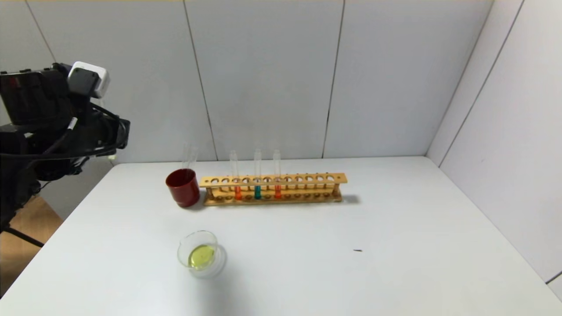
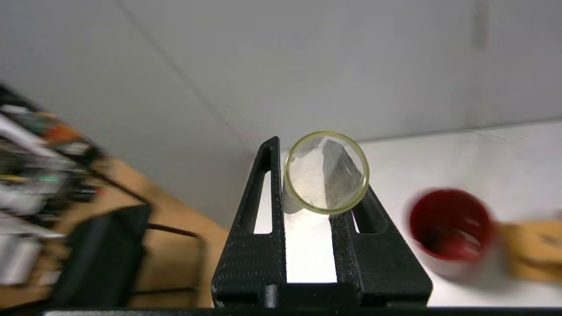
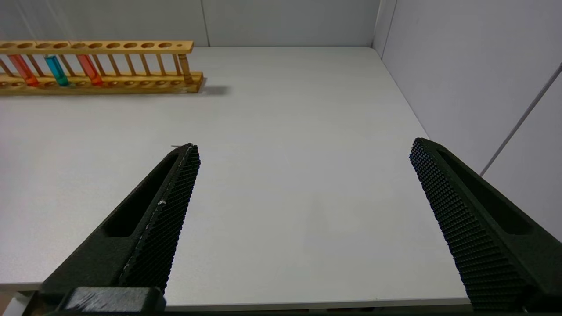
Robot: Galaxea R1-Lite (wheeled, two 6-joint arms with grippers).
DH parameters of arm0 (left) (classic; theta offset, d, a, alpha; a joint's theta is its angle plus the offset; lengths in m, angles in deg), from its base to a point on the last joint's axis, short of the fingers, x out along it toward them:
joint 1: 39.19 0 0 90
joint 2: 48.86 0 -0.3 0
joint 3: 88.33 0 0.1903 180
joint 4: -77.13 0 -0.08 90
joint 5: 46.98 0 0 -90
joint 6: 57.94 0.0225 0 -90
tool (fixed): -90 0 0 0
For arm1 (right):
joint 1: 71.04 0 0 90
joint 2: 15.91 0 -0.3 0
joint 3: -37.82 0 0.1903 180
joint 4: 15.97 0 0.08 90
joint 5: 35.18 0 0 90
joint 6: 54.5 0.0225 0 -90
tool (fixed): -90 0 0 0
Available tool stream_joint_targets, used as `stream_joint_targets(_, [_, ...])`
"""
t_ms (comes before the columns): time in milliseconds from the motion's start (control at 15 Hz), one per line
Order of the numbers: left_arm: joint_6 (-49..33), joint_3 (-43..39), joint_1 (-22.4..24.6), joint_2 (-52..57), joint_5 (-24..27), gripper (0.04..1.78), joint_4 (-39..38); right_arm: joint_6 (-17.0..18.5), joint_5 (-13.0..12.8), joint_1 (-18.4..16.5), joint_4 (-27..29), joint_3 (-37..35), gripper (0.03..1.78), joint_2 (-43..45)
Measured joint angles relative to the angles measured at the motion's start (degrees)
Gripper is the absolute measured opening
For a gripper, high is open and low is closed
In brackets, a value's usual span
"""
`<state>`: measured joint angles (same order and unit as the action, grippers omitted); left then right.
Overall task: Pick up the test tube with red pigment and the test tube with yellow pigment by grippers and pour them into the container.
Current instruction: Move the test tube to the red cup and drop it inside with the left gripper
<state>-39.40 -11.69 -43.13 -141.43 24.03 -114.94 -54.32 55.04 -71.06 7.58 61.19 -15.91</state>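
My left gripper is going to release the clear glass tube, now raised beyond the table's edge, inside the dark red cup [image 1: 179, 179] [image 2: 448, 227] beside the wooden rack.
My left gripper [image 2: 303, 151] is shut on a clear glass tube [image 2: 326, 172], seen mouth-on with a yellowish rim; no liquid shows in it. The left arm [image 1: 61, 123] is raised beyond the table's left edge. The clear glass container [image 1: 185, 252] stands front left and holds yellow liquid. Two tubes with orange-red liquid [image 1: 237, 192] [image 1: 277, 190] stand in the wooden rack [image 1: 307, 179]; they also show in the right wrist view [image 3: 22, 70] [image 3: 90, 70]. My right gripper [image 3: 304, 145] is open and empty over the table's near right part.
A teal-liquid tube [image 1: 257, 191] stands between the two orange-red ones. A dark red cup [image 1: 183, 188] with faint clear tubes [image 1: 189, 156] in it stands left of the rack; it also shows in the left wrist view [image 2: 450, 224]. Grey walls close the back and right.
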Motion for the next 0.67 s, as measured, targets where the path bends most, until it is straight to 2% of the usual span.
stream_joint_targets(133, [-5.34, 0.44, 0.88, -0.43, 7.58, 0.33, 0.85, 0.0, 0.02, 0.02, 0.0, 0.0, 1.75, 0.0])
stream_joint_targets(333, [-8.81, 1.71, 1.44, -3.57, 9.05, 0.33, -1.9, 0.0, 0.0, 0.02, 0.0, 0.0, 1.75, 0.0])
stream_joint_targets(667, [-11.47, 2.49, 1.41, -10.96, 12.98, 0.33, -15.03, 0.0, 0.0, 0.02, 0.0, 0.0, 1.75, 0.0])
